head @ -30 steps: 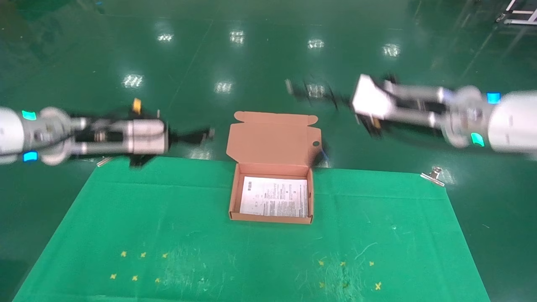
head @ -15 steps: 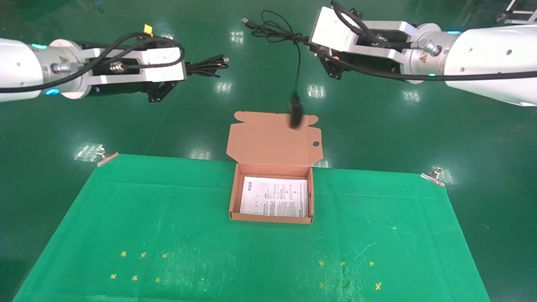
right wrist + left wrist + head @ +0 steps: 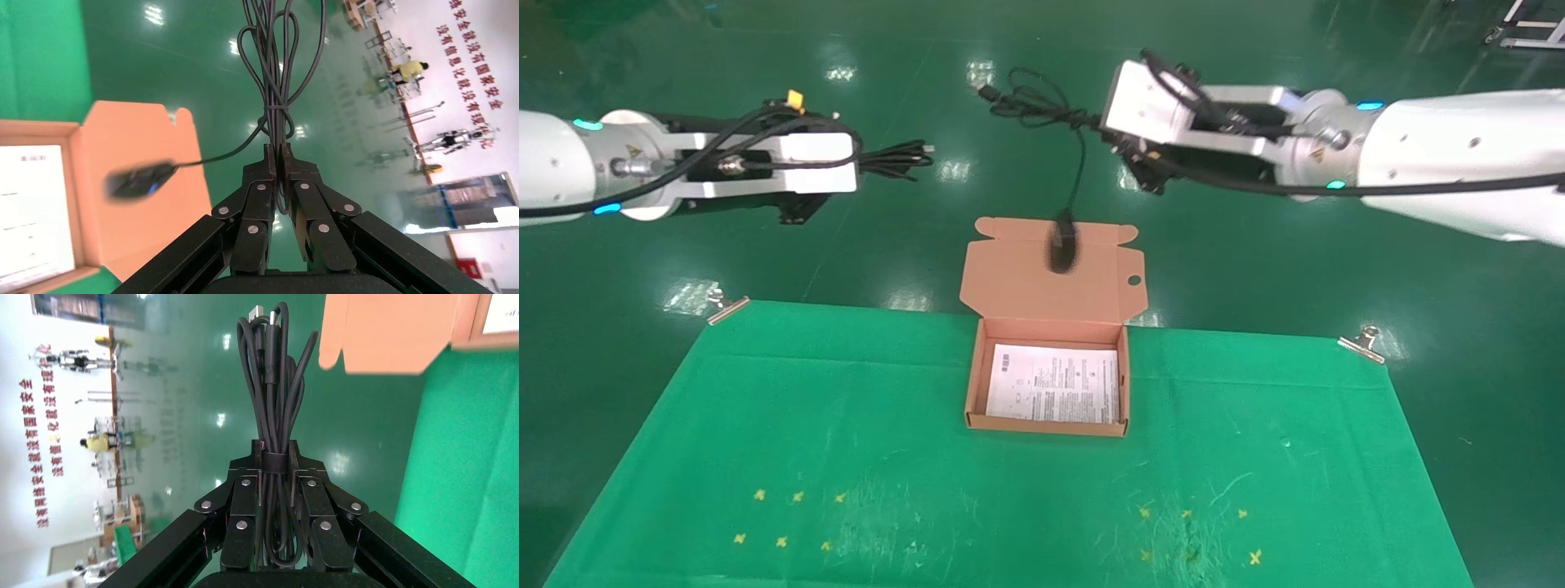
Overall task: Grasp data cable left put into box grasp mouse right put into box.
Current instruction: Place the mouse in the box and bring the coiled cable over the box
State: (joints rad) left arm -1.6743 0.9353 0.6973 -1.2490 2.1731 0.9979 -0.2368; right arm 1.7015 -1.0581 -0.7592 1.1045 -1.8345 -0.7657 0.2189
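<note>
Next, my right gripper lets go of the black mouse so it rests on the white sheet [image 3: 1024, 396] by the box's front corner nearest my left gripper.
My left gripper [image 3: 866, 162] is shut on the data cable [image 3: 896, 158], a tied black bundle that sticks out of the jaws in the left wrist view [image 3: 273, 386]. It is held high, beyond the table's far left edge. My right gripper [image 3: 1109, 135] is shut on the mouse's coiled cord [image 3: 1034, 104]. The black mouse [image 3: 1062, 242] hangs from that cord in front of the raised lid of the box [image 3: 981, 384]. The right wrist view shows the cord [image 3: 275, 73] pinched between the jaws and the mouse [image 3: 139, 180] hanging over the lid. The box is open, with a white sheet as its floor.
The box stands at the far middle of a green cloth [image 3: 764, 408] on the table. Metal clips [image 3: 727, 306] [image 3: 1365, 343] hold the cloth's far corners. Small yellow marks [image 3: 789, 518] lie on the near cloth. Shiny green floor lies beyond the table.
Both arms have come up. The right gripper has shifted left, and the hanging mouse has swung left and up in front of the box lid.
</note>
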